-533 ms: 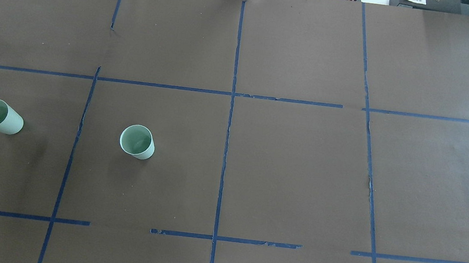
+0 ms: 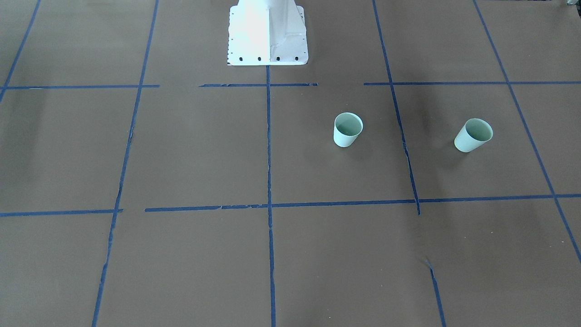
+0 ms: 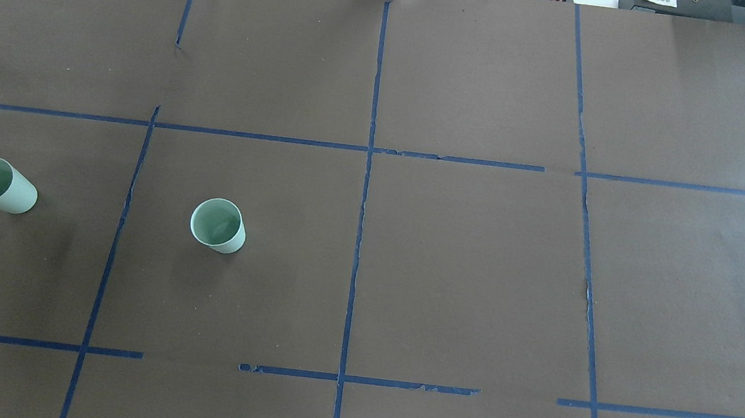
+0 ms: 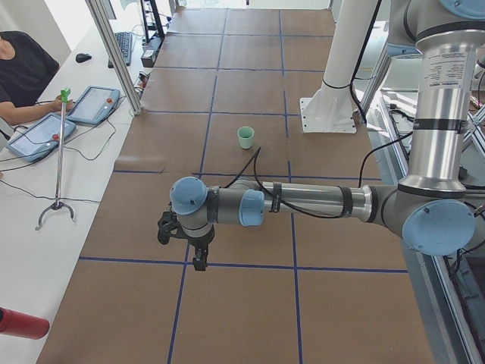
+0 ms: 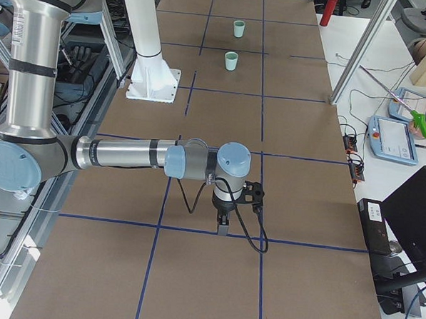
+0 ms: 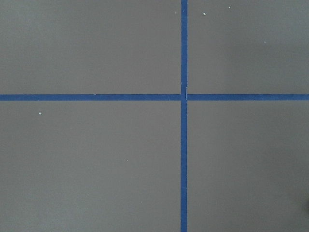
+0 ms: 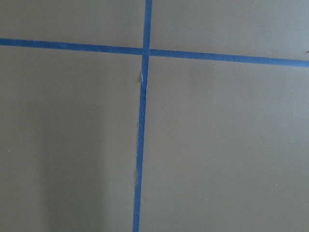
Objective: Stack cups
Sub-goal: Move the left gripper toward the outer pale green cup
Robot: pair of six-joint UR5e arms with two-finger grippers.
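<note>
I should next move my left gripper to the mint-green cup farther from the white robot base and close it on that cup's rim (image 2: 479, 119).
Two pale mint-green cups stand upright and apart on the brown table cover. One cup (image 3: 218, 225) (image 2: 348, 129) is left of centre in the overhead view. The other cup (image 3: 0, 185) (image 2: 473, 135) stands near the table's left end. Both also show far off in the exterior right view (image 5: 232, 61) (image 5: 238, 29). My left gripper (image 4: 198, 262) shows only in the exterior left view, pointing down above the table. My right gripper (image 5: 224, 224) shows only in the exterior right view, far from the cups. I cannot tell whether either is open or shut. Both wrist views show only paper and tape.
Blue tape lines (image 3: 367, 166) divide the brown cover into squares. The white robot base (image 2: 268, 32) stands at the table's near middle edge. An operator (image 4: 23, 72) with control tablets (image 4: 95, 105) sits at the side bench.
</note>
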